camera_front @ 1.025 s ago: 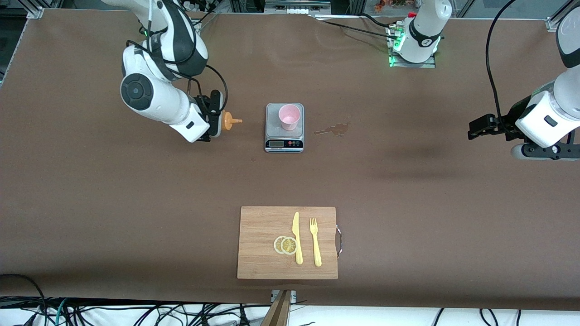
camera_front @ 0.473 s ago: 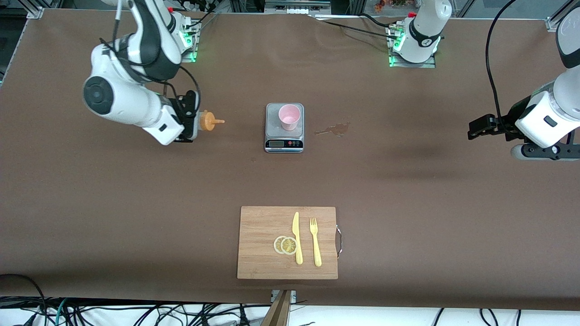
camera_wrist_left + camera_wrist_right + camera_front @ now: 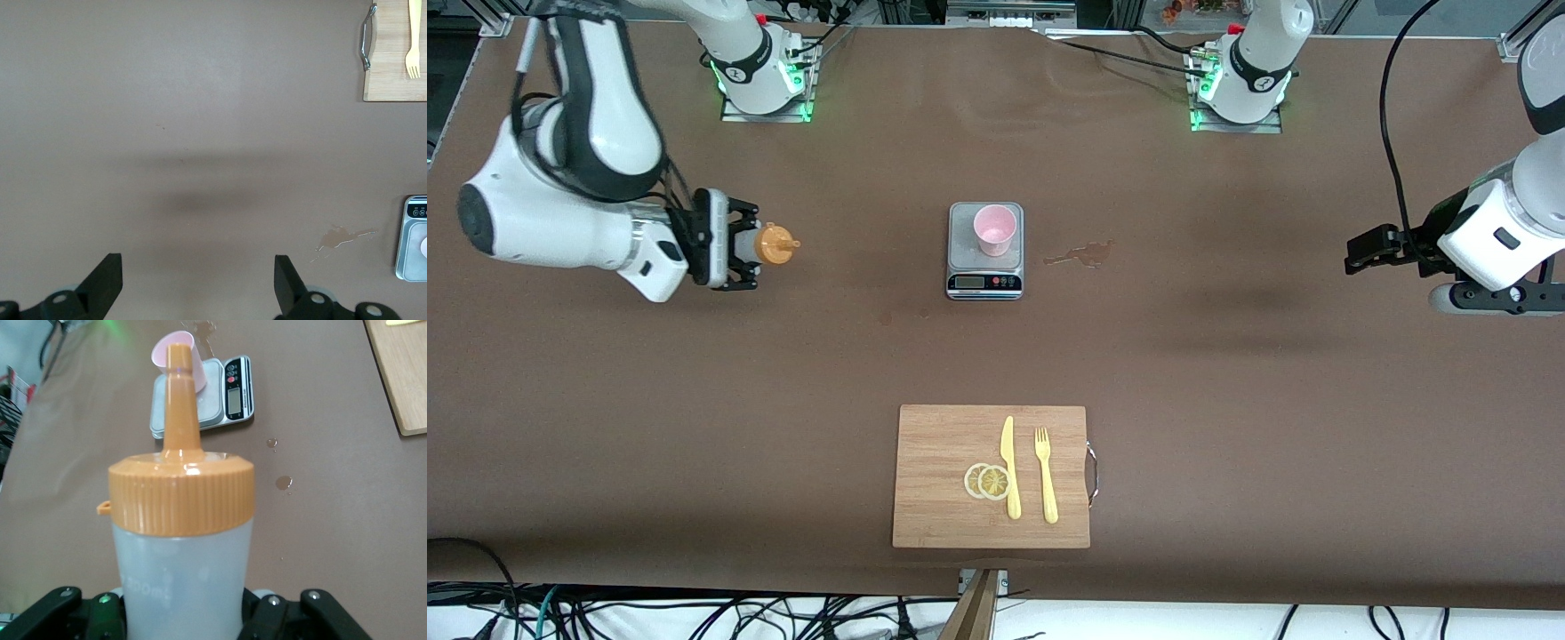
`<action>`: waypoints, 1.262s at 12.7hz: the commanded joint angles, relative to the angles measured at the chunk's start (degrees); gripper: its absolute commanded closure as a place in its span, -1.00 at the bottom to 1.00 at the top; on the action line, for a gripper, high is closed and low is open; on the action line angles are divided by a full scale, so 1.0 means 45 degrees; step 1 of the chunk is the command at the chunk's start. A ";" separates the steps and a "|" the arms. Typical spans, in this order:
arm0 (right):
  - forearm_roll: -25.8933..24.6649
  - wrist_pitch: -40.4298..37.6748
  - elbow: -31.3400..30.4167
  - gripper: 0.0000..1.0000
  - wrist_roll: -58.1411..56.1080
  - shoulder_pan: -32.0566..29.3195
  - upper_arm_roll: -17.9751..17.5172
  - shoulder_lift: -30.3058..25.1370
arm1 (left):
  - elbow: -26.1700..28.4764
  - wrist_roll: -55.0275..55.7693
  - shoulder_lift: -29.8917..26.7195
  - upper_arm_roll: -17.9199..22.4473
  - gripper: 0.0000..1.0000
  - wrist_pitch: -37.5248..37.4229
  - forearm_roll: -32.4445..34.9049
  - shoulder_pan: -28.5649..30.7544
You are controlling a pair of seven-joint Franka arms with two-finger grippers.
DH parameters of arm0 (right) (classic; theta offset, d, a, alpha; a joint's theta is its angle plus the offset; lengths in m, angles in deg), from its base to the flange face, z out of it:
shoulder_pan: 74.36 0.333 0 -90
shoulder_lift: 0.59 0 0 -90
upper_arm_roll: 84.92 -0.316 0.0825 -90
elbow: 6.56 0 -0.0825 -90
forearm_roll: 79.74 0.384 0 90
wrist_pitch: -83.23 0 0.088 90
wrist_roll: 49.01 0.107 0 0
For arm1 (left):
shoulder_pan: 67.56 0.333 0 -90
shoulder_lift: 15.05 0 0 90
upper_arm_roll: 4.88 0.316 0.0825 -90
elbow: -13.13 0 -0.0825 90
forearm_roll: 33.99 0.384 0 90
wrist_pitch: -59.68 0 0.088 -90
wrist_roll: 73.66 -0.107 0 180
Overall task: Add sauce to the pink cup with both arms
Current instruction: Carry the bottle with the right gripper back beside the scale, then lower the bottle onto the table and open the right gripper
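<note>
My right gripper should come down a good way and stand the sauce bottle on the bare table (image 3: 743, 276), well away from the scale.
The sauce bottle (image 3: 772, 244) has a whitish body and an orange nozzle cap. My right gripper (image 3: 745, 246) is shut on its body and holds it tipped on its side over the table toward the right arm's end, nozzle pointing at the cup. In the right wrist view the bottle (image 3: 181, 540) fills the middle, between the right gripper's (image 3: 181, 617) jaws. The pink cup (image 3: 994, 228) stands upright on a small scale (image 3: 984, 267); it also shows past the nozzle in the right wrist view (image 3: 159, 353). My left gripper (image 3: 1356, 253) waits open and empty over the left arm's end (image 3: 197, 273).
A brownish spill stain (image 3: 1080, 256) lies beside the scale toward the left arm's end. Small drops (image 3: 283, 482) lie on the table near the scale. A wooden cutting board (image 3: 943, 480) with a knife, a fork and lemon slices lies near the front camera.
My right arm has carried the bottle away from the scale toward the right arm's end of the table. The left arm has not moved.
</note>
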 commanded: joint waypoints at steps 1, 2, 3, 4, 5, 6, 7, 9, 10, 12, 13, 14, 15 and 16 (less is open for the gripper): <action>0.1563 -0.1259 -0.0074 0.57 -0.2428 -0.1106 -0.0061 0.0648 | -0.0309 -0.0307 0.0101 0.0039 -1.00 -0.0196 -0.0318 0.0062; 0.2131 -0.1711 -0.0074 0.57 -0.3542 -0.1632 -0.0061 0.1213 | -0.0309 -0.0307 0.0101 0.0039 -1.00 -0.0196 -0.0318 0.0062; 0.2639 -0.2256 -0.0074 0.57 -0.4829 -0.2063 -0.0061 0.1702 | -0.0309 -0.0307 0.0101 0.0039 -1.00 -0.0196 -0.0318 0.0062; 0.3185 -0.2823 -0.0055 0.57 -0.5905 -0.2570 -0.0081 0.2267 | -0.0309 -0.0307 0.0101 0.0039 -1.00 -0.0196 -0.0318 0.0062; 0.3674 -0.3370 -0.0035 0.57 -0.6864 -0.2904 -0.0081 0.2834 | -0.0309 -0.0307 0.0101 0.0039 -1.00 -0.0196 -0.0318 0.0062; 0.4105 -0.3820 -0.0035 0.57 -0.7705 -0.3178 -0.0081 0.3420 | -0.0309 -0.0307 0.0101 0.0039 -1.00 -0.0196 -0.0318 0.0062; 0.4650 -0.4211 -0.0016 0.57 -0.8583 -0.3432 -0.0081 0.3967 | -0.0309 -0.0307 0.0101 0.0039 -1.00 -0.0196 -0.0318 0.0062; 0.5415 -0.5166 0.0236 0.57 -1.0186 -0.3727 -0.0100 0.5158 | -0.0309 -0.0307 0.0101 0.0039 -1.00 -0.0196 -0.0318 0.0062; 0.5553 -0.5829 0.0451 0.57 -1.0600 -0.3921 -0.0120 0.5686 | -0.0309 -0.0307 0.0101 0.0039 -1.00 -0.0196 -0.0318 0.0062; 0.5825 -0.6770 0.0608 0.57 -1.1574 -0.4331 -0.0159 0.6352 | -0.0309 -0.0307 0.0101 0.0039 -1.00 -0.0196 -0.0318 0.0062; 0.5924 -0.7102 0.0880 0.56 -1.2102 -0.4604 -0.0256 0.6761 | -0.0309 -0.0307 0.0101 0.0039 -1.00 -0.0196 -0.0318 0.0062; 0.5945 -0.7454 0.1211 0.55 -1.2398 -0.4896 -0.0334 0.7268 | -0.0309 -0.0307 0.0101 0.0039 -1.00 -0.0196 -0.0318 0.0062; 0.6042 -0.7767 0.1505 0.55 -1.2691 -0.5189 -0.0393 0.7737 | -0.0309 -0.0307 0.0101 0.0039 -1.00 -0.0196 -0.0318 0.0062; 0.6371 -0.7886 0.1643 0.52 -1.3080 -0.5482 -0.0587 0.7897 | -0.0309 -0.0307 0.0101 0.0039 -1.00 -0.0196 -0.0318 0.0062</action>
